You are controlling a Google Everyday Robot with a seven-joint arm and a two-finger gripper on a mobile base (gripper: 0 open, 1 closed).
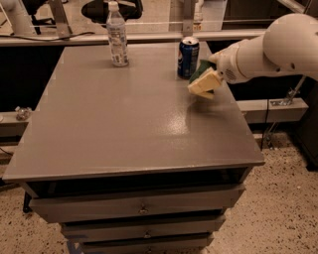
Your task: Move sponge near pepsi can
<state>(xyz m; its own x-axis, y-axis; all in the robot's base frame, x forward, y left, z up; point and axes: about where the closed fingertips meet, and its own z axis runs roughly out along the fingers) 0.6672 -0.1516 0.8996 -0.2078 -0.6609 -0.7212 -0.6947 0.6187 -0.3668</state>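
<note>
Next, my gripper releases the sponge on the grey table (205, 76) between the Pepsi can and the edge of the table by my arm.
The Pepsi can (188, 57), dark blue with a silver top, stands upright near the far right of the grey table (124, 119). My gripper (203, 84), with pale yellow fingers (199, 86), hangs just right of the can and a little above the table top. It is shut on the sponge (200, 69), whose dark green top shows between the fingers and the can. Most of the sponge is hidden by the fingers and wrist. My white arm (278, 42) reaches in from the right.
A clear plastic water bottle (117, 34) stands upright at the far middle-left of the table. Drawers (141, 206) sit under the table top. A rail (149, 37) runs behind the table, and a black chair (112, 9) stands beyond it.
</note>
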